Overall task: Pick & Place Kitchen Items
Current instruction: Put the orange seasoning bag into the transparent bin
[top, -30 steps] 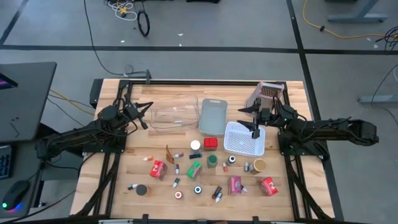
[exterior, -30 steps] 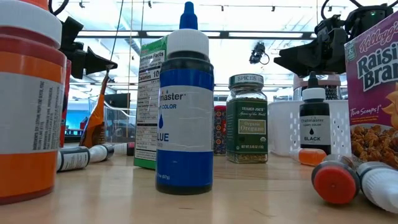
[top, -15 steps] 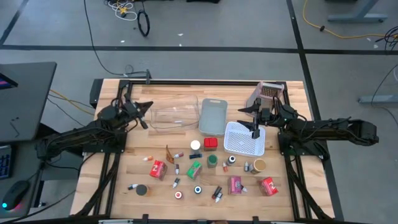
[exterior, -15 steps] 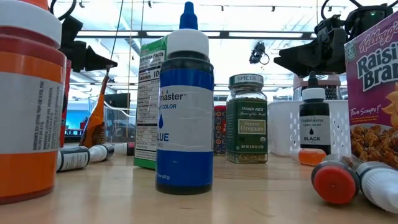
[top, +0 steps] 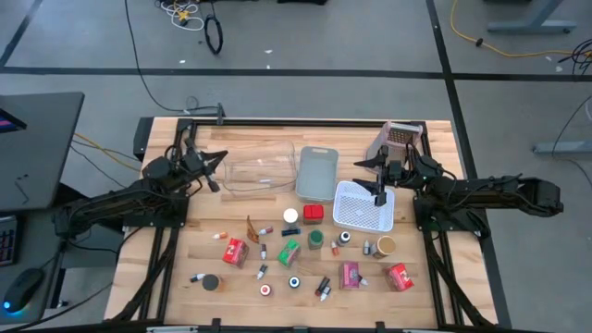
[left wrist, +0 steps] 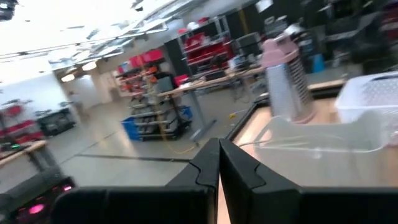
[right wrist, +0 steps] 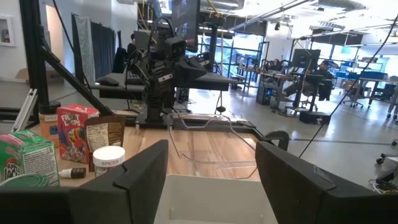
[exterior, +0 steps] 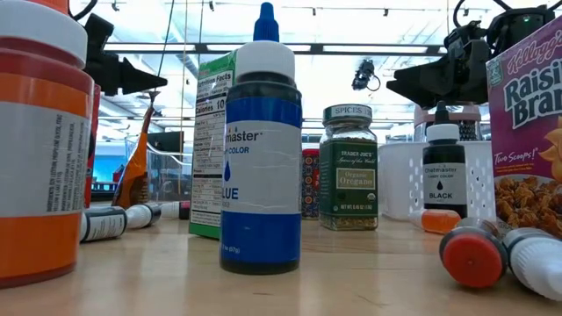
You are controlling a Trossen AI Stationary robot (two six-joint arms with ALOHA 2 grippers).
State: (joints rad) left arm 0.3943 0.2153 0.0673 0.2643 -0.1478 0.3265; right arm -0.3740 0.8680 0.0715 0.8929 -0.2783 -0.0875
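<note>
The orange packet's top edge (top: 250, 228) is close to the clear bin's near side. My left gripper needs to go there next and close on it.
The kitchen items lie loose on the near half of the table: two red boxes (top: 235, 252) (top: 400, 276), a pink box (top: 350, 275), a green box (top: 289, 252), an orange packet (top: 252, 225), lidded jars (top: 316, 240) and tiny bottles (top: 262, 271). In the low view a blue-labelled bottle (exterior: 260, 149) stands upright in front. My left gripper (top: 218, 166) hangs shut and empty beside the clear bin's left end; the left wrist view shows its fingers (left wrist: 219, 163) together. My right gripper (top: 372, 181) hovers open over the white perforated bin (top: 363, 211), nothing between its fingers (right wrist: 211, 171).
A clear bin (top: 259, 168), a grey bin (top: 316, 173) and the white perforated bin stand in a row across the table's middle. A pink grater (top: 398, 137) stands at the far right. A dark frame rims the table, and bare wood shows at its far left.
My left gripper has rolled about its own pointing line and tipped up a little, staying shut and in the same place. Nothing on the table has moved.
</note>
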